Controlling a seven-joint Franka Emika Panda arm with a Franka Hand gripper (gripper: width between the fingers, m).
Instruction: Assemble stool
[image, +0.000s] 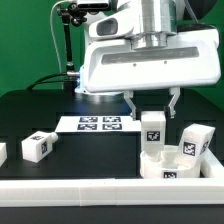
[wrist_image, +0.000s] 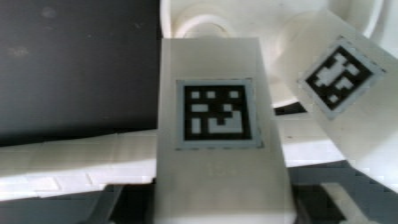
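Observation:
The white stool leg, now held upright over the seat, will be let go by my gripper upright on the low round seat (image: 153, 159) (wrist_image: 210, 34) next to the second leg.
My gripper (image: 152, 112) is shut on a white blocky stool leg (image: 152, 126) that bears a black-and-white tag. I hold it upright over the low round seat (image: 163, 166) near the exterior view's right front; its lower end is at the seat's top, and I cannot tell whether it is seated. A second leg (image: 195, 141) stands on the seat just to the right. In the wrist view the held leg (wrist_image: 217, 110) fills the middle between the gripper (wrist_image: 222, 196) jaws, with the second leg (wrist_image: 338, 70) and the seat's rim (wrist_image: 205, 22) behind it.
A loose leg (image: 38, 147) lies on the black table at the exterior view's left, another (image: 2, 152) at the left edge. The marker board (image: 100, 123) lies behind. A white border rail (image: 100, 190) runs along the front and beside the seat (wrist_image: 71, 160).

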